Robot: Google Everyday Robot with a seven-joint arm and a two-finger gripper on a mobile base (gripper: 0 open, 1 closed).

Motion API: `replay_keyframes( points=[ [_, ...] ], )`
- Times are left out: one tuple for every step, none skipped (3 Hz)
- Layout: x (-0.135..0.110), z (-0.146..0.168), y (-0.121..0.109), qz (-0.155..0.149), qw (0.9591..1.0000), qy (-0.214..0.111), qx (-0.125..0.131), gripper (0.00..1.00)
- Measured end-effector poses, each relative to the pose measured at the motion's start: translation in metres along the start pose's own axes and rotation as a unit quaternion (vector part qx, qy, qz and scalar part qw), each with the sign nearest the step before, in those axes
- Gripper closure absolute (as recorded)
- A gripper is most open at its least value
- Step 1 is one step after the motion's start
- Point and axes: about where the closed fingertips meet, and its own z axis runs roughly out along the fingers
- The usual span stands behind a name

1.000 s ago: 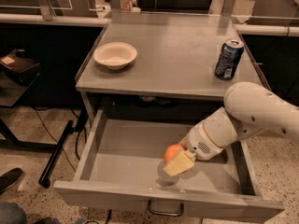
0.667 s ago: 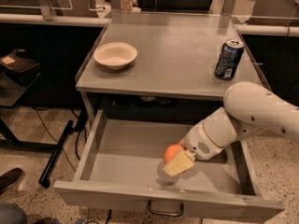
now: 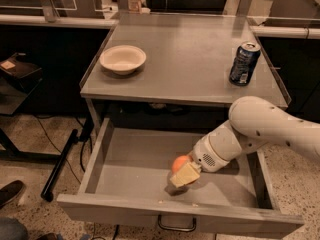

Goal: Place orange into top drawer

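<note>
The robot's gripper needs to release the orange on the drawer's bottom behind the loop handle (image 3: 171, 173).
The top drawer (image 3: 125, 159) is pulled open below the grey table, with its loop handle (image 3: 176, 225) at the front. The orange (image 3: 180, 162) is inside the drawer, near the middle front, low over the drawer floor. My gripper (image 3: 184, 174) reaches down into the drawer from the right, and its pale fingers (image 3: 186, 176) are closed around the orange. The white arm covers the drawer's right part.
A white bowl (image 3: 123, 59) stands on the table top at the left, a dark soda can (image 3: 244, 63) at the right. A black stand and cables lie on the floor to the left. A shoe (image 3: 10, 191) shows at the lower left.
</note>
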Motion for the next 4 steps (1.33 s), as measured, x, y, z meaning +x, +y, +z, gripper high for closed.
replay_keyframes(
  points=[
    [-0.002,0.017,-0.014,0.008,0.9999,0.002,0.008,1.0],
    [-0.007,0.035,-0.024,0.009,0.9999,0.005,0.011,1.0],
    [-0.009,0.053,-0.03,0.01,0.9999,0.006,0.007,1.0],
    [-0.01,0.066,-0.034,0.01,0.9999,0.004,0.0,1.0]
  ],
)
